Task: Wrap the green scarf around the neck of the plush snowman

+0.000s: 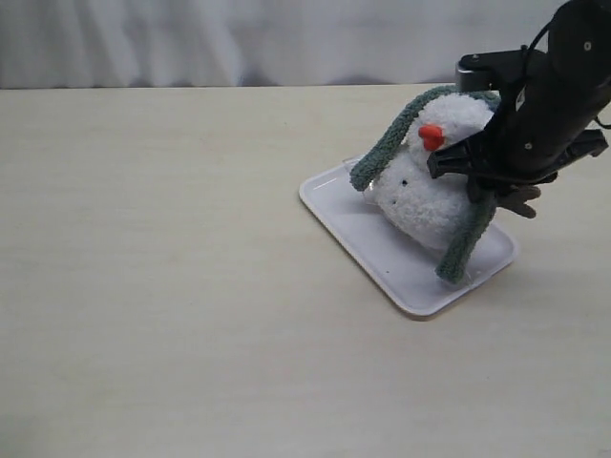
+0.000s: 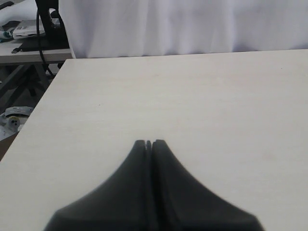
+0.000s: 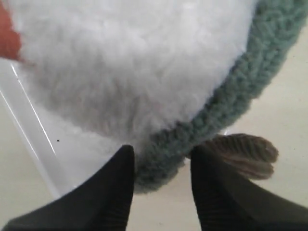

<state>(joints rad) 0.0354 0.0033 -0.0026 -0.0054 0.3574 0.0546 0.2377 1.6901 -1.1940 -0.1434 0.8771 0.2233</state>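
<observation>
My right gripper is high on the green scarf beside the twig arm. It should move down and grab the scarf nearer its loose end (image 1: 459, 256).
The plush snowman (image 1: 420, 196) lies tilted on a white tray (image 1: 368, 239), its orange nose (image 1: 431, 135) pointing up. The green scarf (image 1: 387, 153) runs from its left side up over the head and down its right side to the tray. My right gripper (image 1: 458, 164) is against the snowman by the neck. In the right wrist view its jaws (image 3: 162, 151) stand apart around a fold of the scarf (image 3: 250, 67), which touches one finger only, under the white plush (image 3: 130, 62). My left gripper (image 2: 150, 142) is shut and empty over bare table.
A brown twig arm (image 1: 520, 198) sticks out beside the right gripper, also visible as a ribbed brown arm (image 3: 245, 151) in the right wrist view. The tray's rim (image 3: 29, 130) lies close by. A white curtain backs the table; clutter sits past the table's far left edge (image 2: 29, 33).
</observation>
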